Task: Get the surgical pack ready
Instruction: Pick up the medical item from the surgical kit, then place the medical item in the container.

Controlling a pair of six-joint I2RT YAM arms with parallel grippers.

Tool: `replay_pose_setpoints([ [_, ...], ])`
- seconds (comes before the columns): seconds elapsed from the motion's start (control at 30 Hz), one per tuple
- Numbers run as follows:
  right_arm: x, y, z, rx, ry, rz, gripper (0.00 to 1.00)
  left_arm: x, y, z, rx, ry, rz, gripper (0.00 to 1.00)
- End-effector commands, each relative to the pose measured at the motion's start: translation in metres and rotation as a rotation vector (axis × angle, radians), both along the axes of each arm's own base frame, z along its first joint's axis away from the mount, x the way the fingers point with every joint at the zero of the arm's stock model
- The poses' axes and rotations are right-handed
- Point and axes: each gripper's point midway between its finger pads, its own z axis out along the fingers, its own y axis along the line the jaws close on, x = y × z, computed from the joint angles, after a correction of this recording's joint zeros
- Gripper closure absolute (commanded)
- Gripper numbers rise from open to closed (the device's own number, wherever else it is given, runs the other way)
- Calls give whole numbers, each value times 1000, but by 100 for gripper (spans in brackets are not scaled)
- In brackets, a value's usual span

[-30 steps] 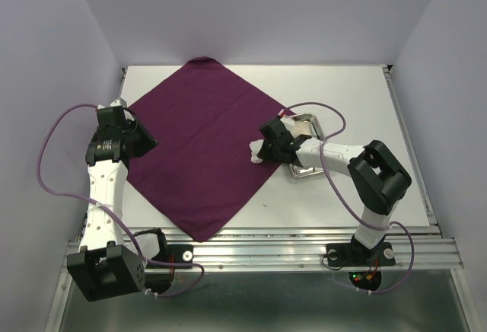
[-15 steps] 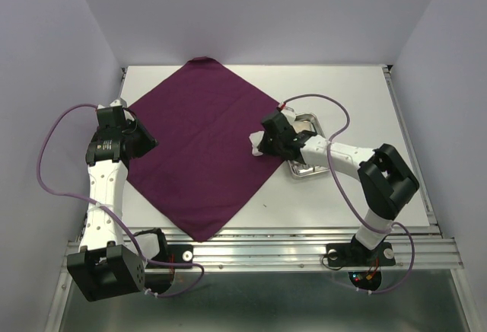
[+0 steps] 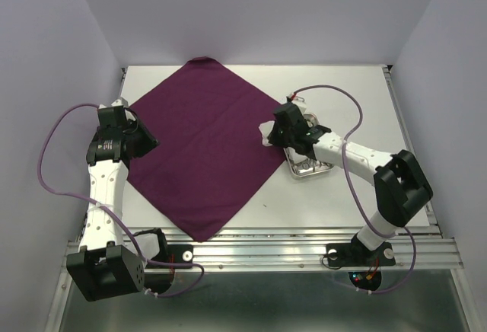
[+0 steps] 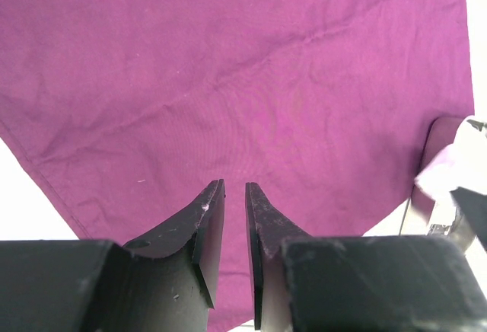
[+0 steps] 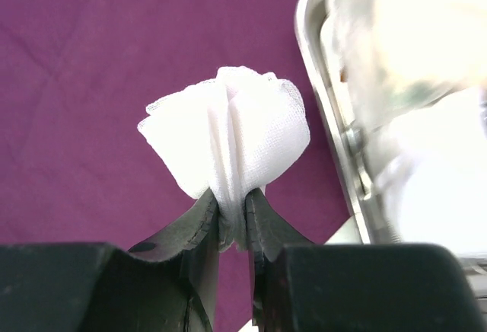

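Observation:
Next, my right gripper puts the white gauze pad down next to the other white gauze in the steel tray [image 3: 316,146], away from the cloth.
The dark purple cloth [image 3: 202,142] lies flat as a diamond on the white table. My right gripper [image 3: 274,132] is shut on a white gauze pad [image 5: 228,134], holding it above the cloth's right corner, beside the steel tray [image 3: 308,166]. The tray's rim [image 5: 341,142] stands just right of the gauze, and more white gauze lies blurred inside it. My left gripper [image 3: 146,142] hovers over the cloth's left corner [image 4: 228,65]. Its jaws are a narrow gap apart, with nothing between them [image 4: 234,187]. No instruments are clear enough to make out.
The tray sits on the cloth's right corner. Purple cables loop from both arms. Pale walls close in the back and sides, and a metal rail runs along the near edge [image 3: 304,250].
My right gripper has carried the gauze pad right and toward the back, from over the cloth's edge to beside the tray's left end. The left arm has not moved.

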Motion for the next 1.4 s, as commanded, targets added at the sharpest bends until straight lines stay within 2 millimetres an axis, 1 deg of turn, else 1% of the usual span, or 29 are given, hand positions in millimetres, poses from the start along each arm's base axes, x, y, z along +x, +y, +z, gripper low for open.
replay_pose_setpoints([
  [0.0,11,-20,25,3,-62,1,90,2,-2,7,12,-36,-26,71],
  [0.03,11,-26,22,-2,-57,-5,90,2,-3,6,10,-36,-26,71],
  [0.17,9,-29,18,3,-41,4,90,1,-3,8,12,-39,-27,71],
  [0.3,10,-39,14,-1,-32,-24,90,1,-2,9,18,-39,-24,71],
  [0.33,10,-43,11,0,-24,-31,90,1,-1,9,19,-38,-23,71],
  [0.43,7,-49,10,3,-19,-35,90,1,-1,9,19,-38,-23,71],
  [0.5,7,-60,4,-6,-7,-52,90,1,-2,9,18,-39,-24,71],
  [0.53,5,-61,3,-7,-5,-50,90,1,-2,8,15,-39,-24,71],
  [0.57,6,-67,3,-10,-5,-64,90,1,-2,8,14,-39,-24,71],
  [0.6,5,-75,-2,-15,5,-78,90,1,-2,8,14,-39,-25,71],
  [0.73,5,-96,-11,-21,28,-114,90,1,-2,7,14,-37,-25,71],
  [0.8,6,-102,-10,-19,27,-123,90,1,-2,8,14,-39,-23,71],
  [0.83,7,-109,-11,-20,29,-135,90,1,-2,8,14,-39,-25,71],
  [0.9,7,-115,-9,-17,28,-137,90,1,-2,7,14,-39,-23,71],
  [0.93,9,-121,-9,-17,27,-150,90,1,-2,7,15,-39,-24,71],
  [1.07,8,-124,-6,2,28,-129,90,1,-2,7,14,-39,-25,72],
  [1.23,8,-116,-4,25,34,-96,90,1,-3,7,12,-40,-25,71],
  [1.37,10,-111,5,51,19,-77,90,1,-3,6,12,-37,-25,71],
])
